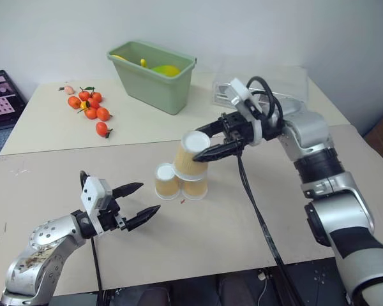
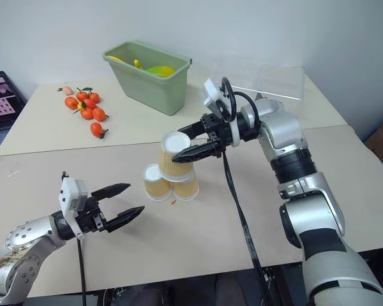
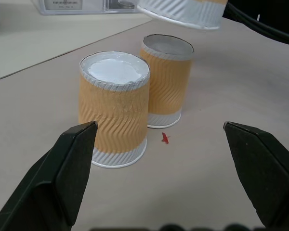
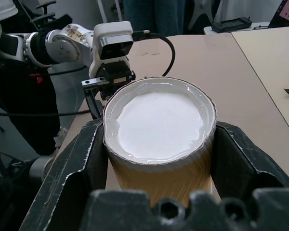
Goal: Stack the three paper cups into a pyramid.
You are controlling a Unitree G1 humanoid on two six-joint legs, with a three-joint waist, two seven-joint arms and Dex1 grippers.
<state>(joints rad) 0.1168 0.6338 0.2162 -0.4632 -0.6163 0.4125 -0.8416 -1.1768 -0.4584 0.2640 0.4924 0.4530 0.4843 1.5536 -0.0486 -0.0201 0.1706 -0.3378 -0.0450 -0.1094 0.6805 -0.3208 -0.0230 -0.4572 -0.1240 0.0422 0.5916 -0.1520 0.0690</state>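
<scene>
The robot's right gripper needs to set the held paper cup down across the tops of both standing cups point(image 1: 180, 177), over their middle.
Two of the paper cups point(image 1: 166, 182) point(image 1: 195, 189) stand upside down side by side on the near table, tan-orange with white bases up. My right gripper point(image 1: 209, 150) is shut on the third cup point(image 1: 191, 155), fingers on both its sides, and holds it tilted just above the pair. In the left wrist view a small gap shows between that cup's rim point(image 3: 183, 12) and the farther base cup point(image 3: 166, 82). My left gripper point(image 1: 148, 197) is open and level, a little to the left of the cups and pointing at them, with nothing in it.
A green bin point(image 1: 154, 81) holding yellow items stands on the far table, with several orange-red fruits point(image 1: 89, 105) to its left and a clear plastic box point(image 1: 287, 83) to its right. A black cable point(image 1: 255, 210) hangs from my right wrist across the near table.
</scene>
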